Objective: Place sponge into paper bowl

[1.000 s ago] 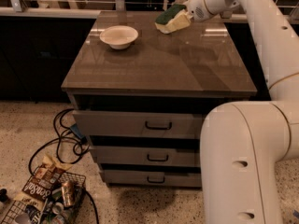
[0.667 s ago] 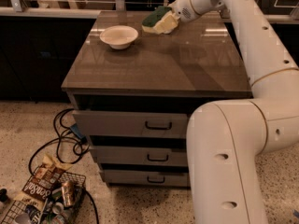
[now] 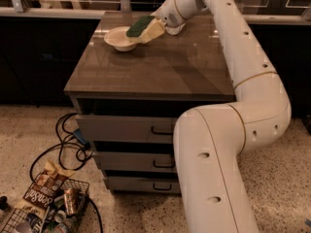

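Note:
Next, my gripper releases the sponge inside the cream paper bowl, up [image 3: 130, 30] against the bowl's far rim.
The sponge [image 3: 142, 28], pale yellow with a dark green top, is held tilted in my gripper [image 3: 156, 27] at the far left part of the cabinet top. It hangs over the right rim of the cream paper bowl [image 3: 116, 39], which sits on the brown cabinet top [image 3: 160, 62] near the far left corner. The gripper is shut on the sponge's right end. The white arm [image 3: 243, 57] reaches in from the right front.
The cabinet has drawers [image 3: 121, 130] facing front. Black cables [image 3: 68, 149] lie on the speckled floor at the left. A wire basket [image 3: 43, 208] with cans and snack bags sits at the bottom left. A dark counter runs behind.
My gripper has carried the sponge leftward from the cabinet's far right area to just over the bowl's right rim. The bowl has not moved.

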{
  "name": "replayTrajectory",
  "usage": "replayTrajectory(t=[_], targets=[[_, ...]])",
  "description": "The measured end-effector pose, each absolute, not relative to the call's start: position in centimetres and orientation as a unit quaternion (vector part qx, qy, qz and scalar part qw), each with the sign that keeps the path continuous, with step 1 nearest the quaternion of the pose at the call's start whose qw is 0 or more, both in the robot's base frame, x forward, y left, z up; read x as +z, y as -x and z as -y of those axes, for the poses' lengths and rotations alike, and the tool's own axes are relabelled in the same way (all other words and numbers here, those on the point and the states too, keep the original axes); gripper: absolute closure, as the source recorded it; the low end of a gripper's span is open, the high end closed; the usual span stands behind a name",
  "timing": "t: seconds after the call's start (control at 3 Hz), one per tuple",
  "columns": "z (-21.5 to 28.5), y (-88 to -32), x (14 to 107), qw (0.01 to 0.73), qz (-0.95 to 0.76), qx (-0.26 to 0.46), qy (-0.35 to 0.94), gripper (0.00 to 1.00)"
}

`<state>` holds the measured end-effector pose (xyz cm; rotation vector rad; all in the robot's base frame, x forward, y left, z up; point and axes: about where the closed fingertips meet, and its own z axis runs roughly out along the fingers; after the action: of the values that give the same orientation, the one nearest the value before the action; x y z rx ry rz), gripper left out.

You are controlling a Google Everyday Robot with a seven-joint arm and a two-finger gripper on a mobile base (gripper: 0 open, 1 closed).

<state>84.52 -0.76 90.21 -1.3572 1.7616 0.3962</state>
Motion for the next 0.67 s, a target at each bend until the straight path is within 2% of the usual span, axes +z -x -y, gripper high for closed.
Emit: replayTrajectory(t=[0.67], targets=[[-3.7, -85.5, 89.0, 0.418, -0.699, 0.155, 0.559, 1.0]])
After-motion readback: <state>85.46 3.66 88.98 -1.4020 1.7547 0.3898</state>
